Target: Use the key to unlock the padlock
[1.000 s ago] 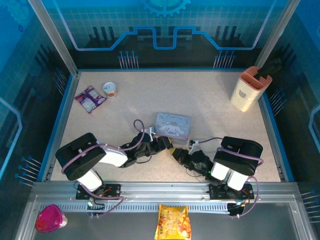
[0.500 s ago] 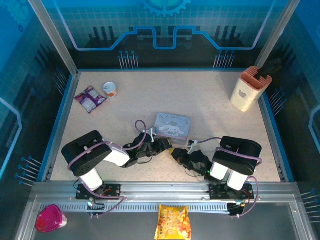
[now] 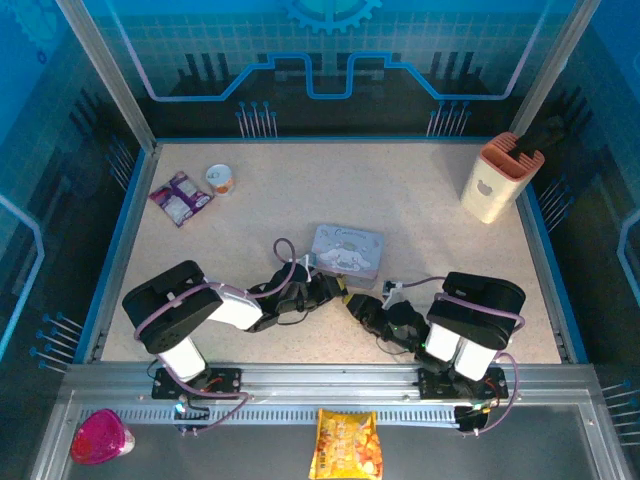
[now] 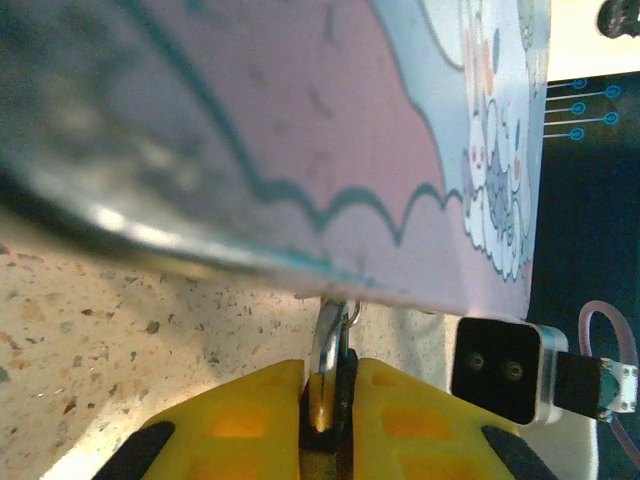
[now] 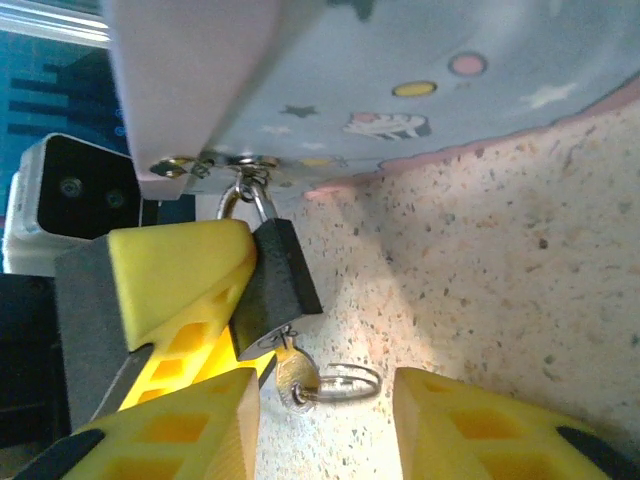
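The key slants toward one finger of my right gripper and the wire ring fills its opening, so next I roll it square and pinch the key's head (image 5: 297,378).
The small black padlock (image 5: 275,275) hangs by its thin shackle (image 4: 330,330) from the hasp of the pastel tin box (image 3: 347,250). My left gripper (image 4: 332,385) is shut on the padlock body, its yellow fingers (image 5: 180,285) pinching it from the side. The key (image 5: 295,372) sticks out of the padlock's underside, with a wire ring (image 5: 348,382) hanging from it. My right gripper (image 5: 320,395) is open, one finger on each side of the key and ring, touching neither. From above, the left gripper (image 3: 333,290) and the right gripper (image 3: 362,308) meet just in front of the box.
A peach holder (image 3: 490,178) stands at the back right. A purple packet (image 3: 180,197) and a small cup (image 3: 219,178) lie at the back left. A snack bag (image 3: 346,445) and a pink object (image 3: 100,437) sit in front of the rail, off the table.
The left arm's base link swung slightly right and the box nudged a little. The right gripper edged slightly. The padlock has just been gripped by the left gripper.
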Motion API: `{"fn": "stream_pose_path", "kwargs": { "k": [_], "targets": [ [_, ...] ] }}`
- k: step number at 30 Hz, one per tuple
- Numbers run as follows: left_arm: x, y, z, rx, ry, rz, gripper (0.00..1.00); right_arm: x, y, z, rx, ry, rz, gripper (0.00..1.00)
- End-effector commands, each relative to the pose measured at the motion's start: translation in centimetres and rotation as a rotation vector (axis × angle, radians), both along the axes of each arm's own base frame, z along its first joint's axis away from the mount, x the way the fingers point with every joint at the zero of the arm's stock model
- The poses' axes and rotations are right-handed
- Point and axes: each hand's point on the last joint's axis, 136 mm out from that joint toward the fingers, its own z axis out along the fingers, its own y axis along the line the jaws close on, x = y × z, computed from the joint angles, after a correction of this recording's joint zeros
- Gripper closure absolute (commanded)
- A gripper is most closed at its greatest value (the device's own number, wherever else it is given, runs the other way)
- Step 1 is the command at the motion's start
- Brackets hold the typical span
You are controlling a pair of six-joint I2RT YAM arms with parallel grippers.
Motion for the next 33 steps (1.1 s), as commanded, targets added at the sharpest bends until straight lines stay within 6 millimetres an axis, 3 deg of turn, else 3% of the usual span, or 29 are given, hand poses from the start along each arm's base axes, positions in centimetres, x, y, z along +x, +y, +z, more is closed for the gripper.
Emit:
{"fn": "stream_pose_path", "kwargs": {
  "k": [1,7,10,14,17,23,33],
  "targets": [
    [0.4,0.0,0.7,0.037,0.018,0.026,0.91,0.0,-1.4,-1.0,-0.086,-0.011,0.007,0.54],
    [1.0,0.4,0.9,0.100,0.062,0.064,0.92,-0.5,-1.1,-1.9,-0.243,-0.021,0.082,0.52],
    [1.3,0.4,1.1,0.113,0.079,0.075,0.93,-0.7,-0.6,-1.1,-0.362,-0.080,0.137,0.52],
    [1.3,0.4,1.4,0.132,0.099,0.079,0.93,-0.7,-0.9,1.6,-0.601,-0.210,0.155,0.48],
    [1.3,0.3,1.8,0.125,0.119,0.086,0.93,-0.4,-1.4,1.6,-0.709,-0.272,0.182,0.49],
    [1.0,0.3,2.6,0.124,0.144,0.084,0.94,-0.4,0.8,1.7,-0.795,-0.377,0.290,0.51],
    [0.7,0.7,3.3,0.144,0.149,0.082,0.94,0.2,2.5,1.1,-0.909,-0.455,0.348,0.55]
  ]
}}
